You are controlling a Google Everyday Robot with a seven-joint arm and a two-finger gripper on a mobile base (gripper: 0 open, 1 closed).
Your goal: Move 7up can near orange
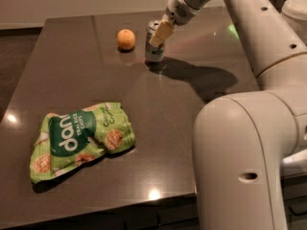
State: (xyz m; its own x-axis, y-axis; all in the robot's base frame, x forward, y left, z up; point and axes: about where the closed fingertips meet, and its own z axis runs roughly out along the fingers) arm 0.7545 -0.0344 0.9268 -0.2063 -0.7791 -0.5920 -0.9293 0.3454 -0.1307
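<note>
I need to move the 7up can, which is still a gap away to the right of the orange, closer before I release it upright on the dark table (136,57), close against the orange's front.
The 7up can (154,49) stands upright on the dark table (72,71), a short way right of the orange (126,39). The can is silver with green markings. My gripper (158,33) reaches in from the upper right and is shut on the can, with a pale finger (161,32) running down its front. The can and the orange are apart, with a small gap between them.
A green chip bag (79,138) lies flat at the front left of the table. My white arm and base (254,128) fill the right side of the view. A white object (295,8) stands at the far right edge.
</note>
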